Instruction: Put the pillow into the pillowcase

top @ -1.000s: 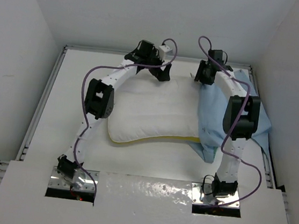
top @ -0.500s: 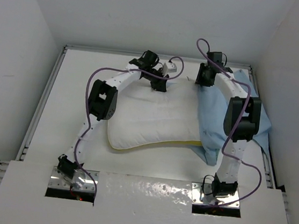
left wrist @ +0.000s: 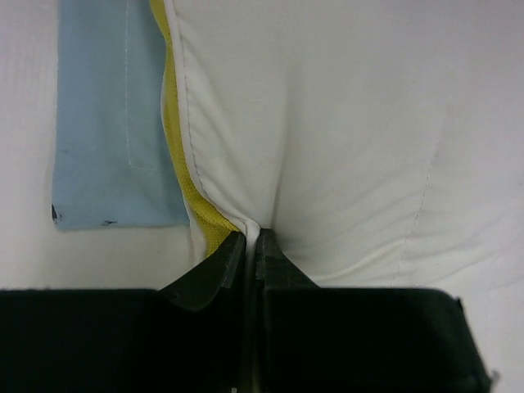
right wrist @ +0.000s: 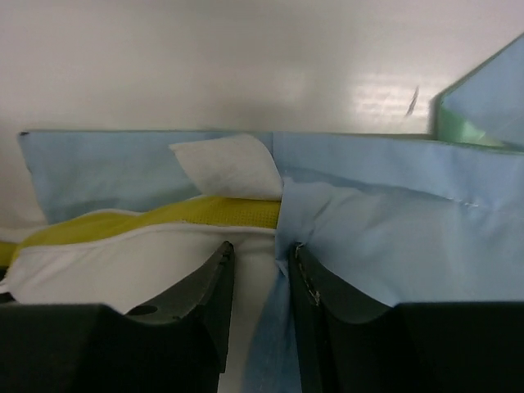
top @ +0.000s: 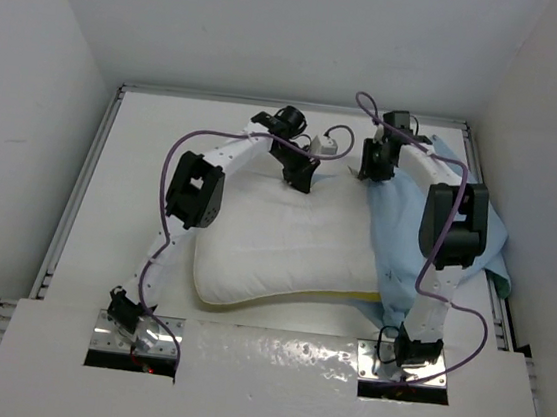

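Observation:
The robot's left gripper will release the white pillow's far edge on the bare table (top: 215,129) close to the back rail.
The white pillow (top: 285,239) lies mid-table with its right end inside the light blue pillowcase (top: 402,228). My left gripper (top: 302,179) is at the pillow's far edge. In the left wrist view it (left wrist: 251,235) is shut on a pinch of white pillow fabric (left wrist: 344,123) beside the yellow band (left wrist: 176,139). My right gripper (top: 372,169) is at the far corner of the case's mouth. There its jaws (right wrist: 260,258) stand apart over the pillow (right wrist: 123,262), and the pillowcase hem (right wrist: 393,213) hangs against the right finger.
White walls stand close around the table (top: 138,203), with raised rails along its left and right edges. Purple cables loop off both arms. A sea-green corner of the case (right wrist: 463,123) shows at the far right, near the right rail.
My left gripper has shut on the pillow's far edge and moved right and nearer. The pillow has slid toward the near edge, and the case has moved nearer with it. The right gripper has moved nearer and down.

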Tool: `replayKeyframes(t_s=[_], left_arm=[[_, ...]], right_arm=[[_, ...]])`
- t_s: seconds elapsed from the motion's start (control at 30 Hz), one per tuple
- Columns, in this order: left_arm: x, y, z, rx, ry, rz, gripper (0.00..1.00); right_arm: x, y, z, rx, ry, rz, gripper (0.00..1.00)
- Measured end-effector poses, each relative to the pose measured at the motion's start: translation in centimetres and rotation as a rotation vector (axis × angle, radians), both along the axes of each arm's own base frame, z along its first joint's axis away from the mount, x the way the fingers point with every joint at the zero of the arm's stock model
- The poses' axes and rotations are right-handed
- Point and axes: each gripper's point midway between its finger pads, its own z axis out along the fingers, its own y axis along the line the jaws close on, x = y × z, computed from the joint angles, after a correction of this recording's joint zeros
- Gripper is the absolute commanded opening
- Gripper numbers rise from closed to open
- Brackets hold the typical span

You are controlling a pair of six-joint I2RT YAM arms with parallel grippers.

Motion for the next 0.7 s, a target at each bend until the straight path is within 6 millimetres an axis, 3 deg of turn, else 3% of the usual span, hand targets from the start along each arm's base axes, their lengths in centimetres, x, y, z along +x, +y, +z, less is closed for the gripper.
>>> replayKeyframes(t_s=[0.07, 0.17, 0.3, 0.47, 0.57, 0.7], left_arm=[[-0.7, 0.2, 0.0, 0.015, 0.025, -0.003, 0.00], [-1.4, 0.4, 0.1, 0.031, 0.061, 0.005, 0.00], [-2.0, 0.5, 0.8, 0.043, 0.087, 0.008, 0.00], [-2.5, 0.7, 1.3, 0.053, 0.116, 0.016, 0.00], [-3.2, 1.1, 1.2, 0.074, 0.152, 0.022, 0.00], [-4.1, 1.7, 1.3, 0.093, 0.201, 0.024, 0.00]], right_arm=[[-1.6, 0.1, -1.6, 0.002, 0.044, 0.003, 0.23], [-2.7, 0.0, -1.3, 0.009, 0.048, -0.006, 0.01], [-3.3, 0.2, 0.5, 0.019, 0.021, -0.029, 0.00], [-3.0, 1.3, 1.2, 0.019, 0.005, -0.060, 0.00], [-2.9, 3.5, 1.4, 0.011, -0.021, -0.059, 0.00], [-2.3, 8.4, 2.3, 0.066, -0.095, -0.063, 0.00]])
